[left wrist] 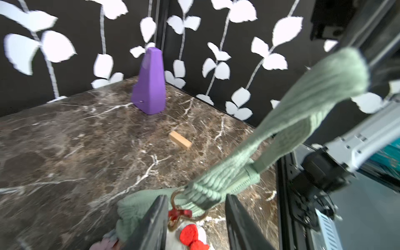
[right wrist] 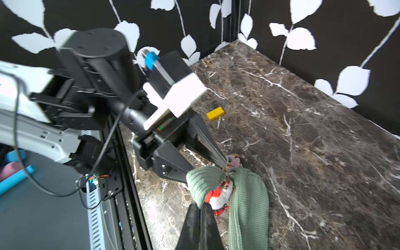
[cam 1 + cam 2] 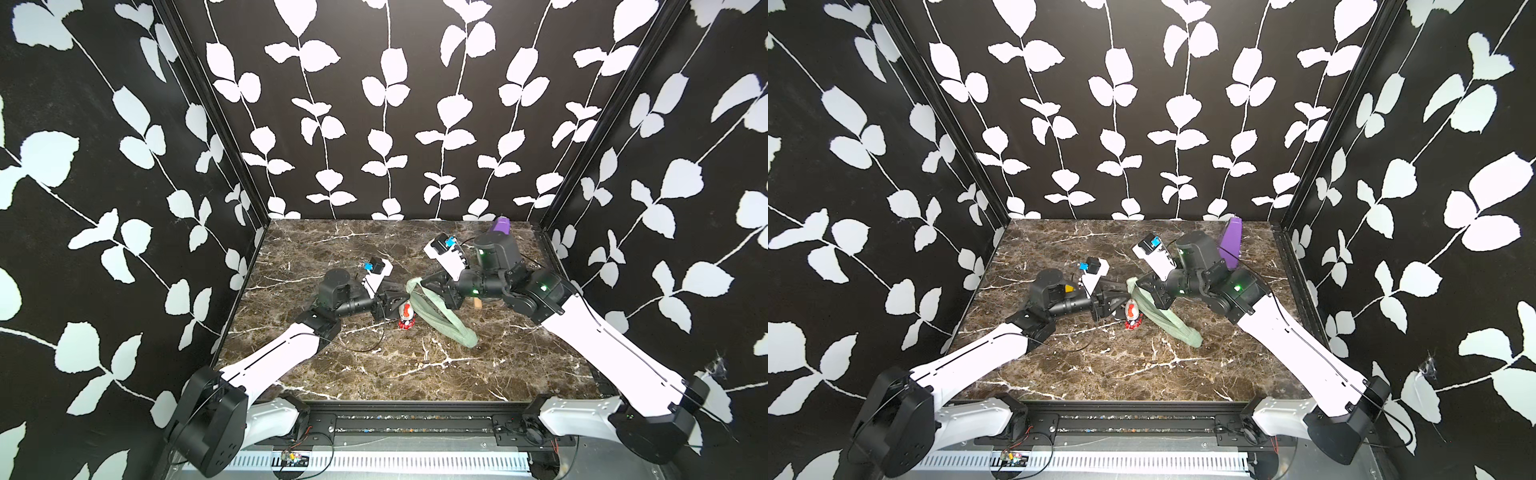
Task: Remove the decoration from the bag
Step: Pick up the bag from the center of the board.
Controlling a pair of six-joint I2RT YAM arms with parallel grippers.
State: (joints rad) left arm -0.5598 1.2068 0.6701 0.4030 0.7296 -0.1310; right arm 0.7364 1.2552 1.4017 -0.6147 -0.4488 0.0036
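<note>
The strap is held by my right gripper far above the ring, so next my left gripper pinches the strap (image 1: 205, 191) next to the ring before my right gripper reaches down.
The sage-green bag (image 3: 446, 322) lies slantwise on the marble table, also visible in a top view (image 3: 1173, 326). Its strap (image 1: 281, 121) rises off the table, and my right gripper (image 2: 200, 204) is shut on the strap (image 2: 201, 184). The decoration (image 3: 406, 314), a small white and red plush, hangs from a metal ring at the bag's end (image 1: 134, 203). My left gripper (image 1: 196, 197) is open, its fingers (image 1: 151, 225) standing on either side of the ring and the decoration (image 1: 190, 234). The ring touches one finger only.
A purple plastic wedge (image 3: 500, 226) stands at the back right corner. A small wooden block (image 1: 180, 140) lies under the right arm, and a yellow block (image 2: 215, 113) lies behind the left wrist. Leaf-patterned walls close three sides.
</note>
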